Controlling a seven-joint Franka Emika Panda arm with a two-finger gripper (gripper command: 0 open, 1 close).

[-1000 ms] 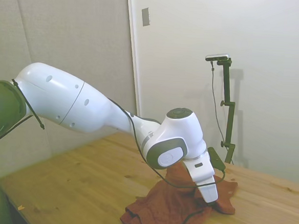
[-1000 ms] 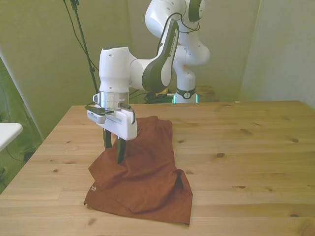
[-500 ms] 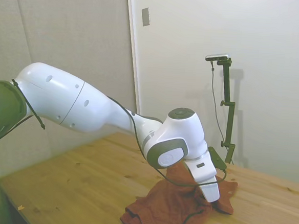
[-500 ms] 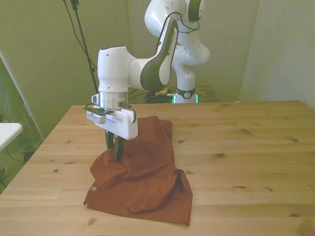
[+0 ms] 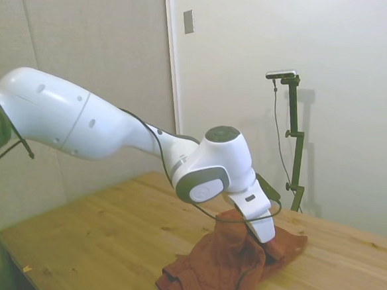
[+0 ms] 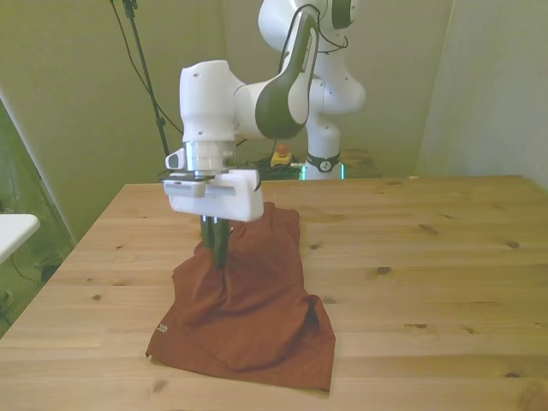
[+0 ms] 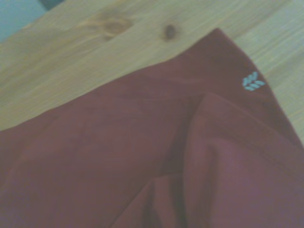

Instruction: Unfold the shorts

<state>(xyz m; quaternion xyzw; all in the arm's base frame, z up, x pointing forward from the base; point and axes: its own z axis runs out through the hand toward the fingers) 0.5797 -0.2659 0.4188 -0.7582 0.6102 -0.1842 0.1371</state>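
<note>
My gripper needs to let go of the pinched shorts fabric so it rests on the bare wood [image 5: 176,197] between the shorts' crumpled pile and the grey wall.
The rust-red shorts [image 6: 257,321] lie crumpled on the wooden table [image 6: 428,257], folded over themselves, with a small pale logo near one corner [image 7: 251,81]. My gripper [image 6: 220,255] stands over the part of the shorts toward the front view's left. It is shut on a pinch of the fabric and draws it up into a small peak. In the side view the shorts [image 5: 218,273] rise toward the white hand, and the fingertips are hidden in the cloth. The wrist view is filled with the shorts [image 7: 118,166] and a strip of bare wood.
A white object [image 6: 13,229] sticks in at the front view's left edge, off the table. Bare wood stretches over the front view's right half of the table. The bottom edge of the front view runs just below the shorts.
The gripper closed on the fabric, rose and shifted toward the front view's right. That edge of the shorts has lifted with it.
</note>
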